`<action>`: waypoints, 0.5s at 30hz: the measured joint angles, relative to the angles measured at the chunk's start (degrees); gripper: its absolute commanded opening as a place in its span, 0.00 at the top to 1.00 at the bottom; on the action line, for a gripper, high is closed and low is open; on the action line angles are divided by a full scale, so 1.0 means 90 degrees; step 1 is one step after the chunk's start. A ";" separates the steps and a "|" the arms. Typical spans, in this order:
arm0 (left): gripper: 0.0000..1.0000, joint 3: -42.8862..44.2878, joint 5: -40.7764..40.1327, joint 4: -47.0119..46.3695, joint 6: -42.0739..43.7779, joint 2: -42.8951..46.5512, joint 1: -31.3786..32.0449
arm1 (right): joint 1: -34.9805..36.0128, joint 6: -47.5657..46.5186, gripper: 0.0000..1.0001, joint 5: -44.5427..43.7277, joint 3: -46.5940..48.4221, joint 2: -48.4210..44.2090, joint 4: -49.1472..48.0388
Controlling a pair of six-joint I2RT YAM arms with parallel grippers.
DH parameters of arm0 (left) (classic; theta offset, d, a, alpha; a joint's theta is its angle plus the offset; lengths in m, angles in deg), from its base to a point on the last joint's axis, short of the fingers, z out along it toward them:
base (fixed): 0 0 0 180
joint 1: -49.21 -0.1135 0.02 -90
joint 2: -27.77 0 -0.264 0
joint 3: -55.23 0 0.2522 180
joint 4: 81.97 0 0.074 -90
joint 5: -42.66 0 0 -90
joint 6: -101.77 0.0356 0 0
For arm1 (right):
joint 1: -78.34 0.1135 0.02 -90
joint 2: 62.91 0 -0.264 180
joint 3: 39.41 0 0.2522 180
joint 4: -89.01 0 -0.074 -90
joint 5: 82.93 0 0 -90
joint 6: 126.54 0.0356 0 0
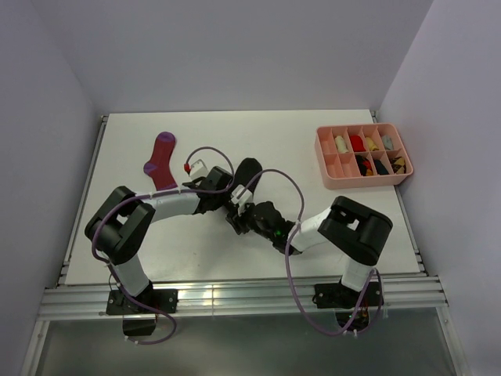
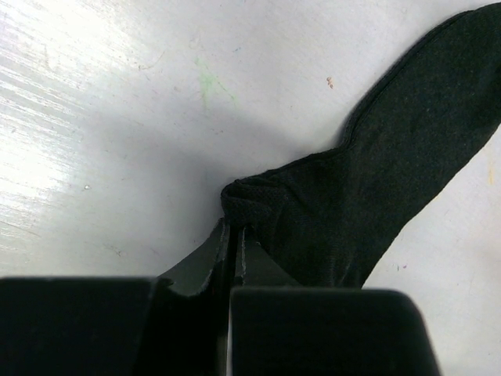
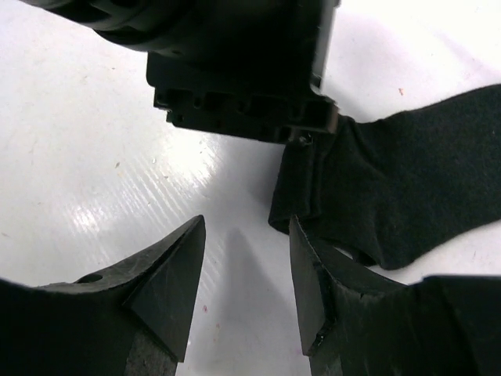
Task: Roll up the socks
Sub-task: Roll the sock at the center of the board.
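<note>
My right gripper is standing with its fingers over empty table beside the black sock's cuff, so it should move over and pinch the cuff's free corner (image 3: 291, 215) before rolling.
The black ankle sock (image 1: 247, 171) lies flat at the table's middle. My left gripper (image 1: 232, 200) is shut on its near folded edge; in the left wrist view the jaws (image 2: 233, 229) pinch the bunched cuff of the black sock (image 2: 376, 172). My right gripper (image 1: 239, 221) is open and empty just in front of it. In the right wrist view it (image 3: 244, 235) sits over bare table with the black sock (image 3: 391, 188) by its right finger. The magenta sock (image 1: 160, 160) lies flat at the back left. The cream sock is in the pink tray.
A pink compartment tray (image 1: 322, 160) with small rolled items stands at the back right. The left gripper's body (image 3: 243, 70) hangs close above and ahead of the right gripper. Purple cables loop over both arms.
</note>
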 measured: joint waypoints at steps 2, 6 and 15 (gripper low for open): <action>1.00 0.0022 0.0015 0.0017 0.0024 -0.0015 -0.0005 | 0.0073 -0.0117 0.46 -0.0143 0.0131 0.0126 -0.0002; 1.00 0.0034 0.0046 0.0019 0.0078 -0.0022 -0.0010 | 0.0155 -0.0311 0.46 -0.0393 0.0347 0.0328 -0.0002; 1.00 0.0034 0.0129 0.0015 0.0121 -0.0024 -0.0039 | 0.0160 -0.0527 0.47 -0.0741 0.0753 0.0998 -0.0007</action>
